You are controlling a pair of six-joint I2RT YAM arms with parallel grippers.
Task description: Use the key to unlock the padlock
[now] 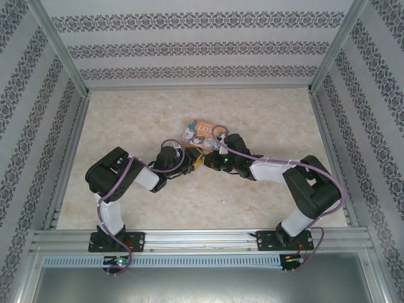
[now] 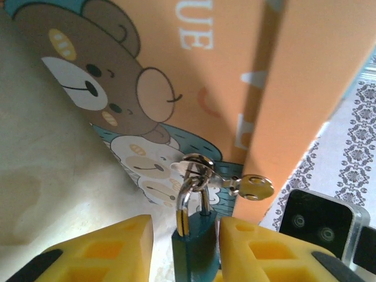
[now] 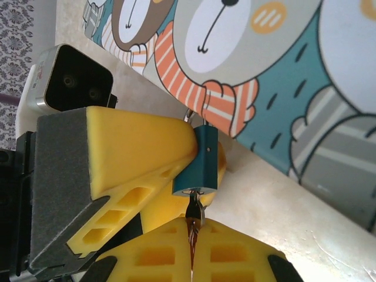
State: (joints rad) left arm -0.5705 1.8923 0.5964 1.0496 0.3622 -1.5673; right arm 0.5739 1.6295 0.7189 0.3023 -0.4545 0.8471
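The right wrist is rolled boxward, shackle still shut, so the robot's right gripper should open, roll back and retake the key [image 3: 195, 210].
The small teal padlock [image 2: 197, 241] hangs by its silvery shackle [image 2: 183, 197] from the clasp of the cartoon-printed box [image 2: 211, 70]. My left gripper [image 2: 185, 249] straddles its body. The right yellow finger [image 2: 258, 249] touches it, and a narrow gap shows beside the left finger [image 2: 111, 252]. In the right wrist view the padlock [image 3: 200, 158] points its underside at my right gripper [image 3: 192, 238]. That gripper is shut on the key [image 3: 194, 217], whose blade sits in the keyhole. From above, both grippers [image 1: 194, 159] [image 1: 213, 160] meet at the box's near edge.
The clasp's round metal plate, fixed to the box, shows beside the shackle. The box [image 1: 202, 132] lies mid-table on the marble-patterned top [image 1: 126, 120], patterned walls on three sides. The right wrist's camera housing [image 2: 320, 226] sits close beside the left fingers.
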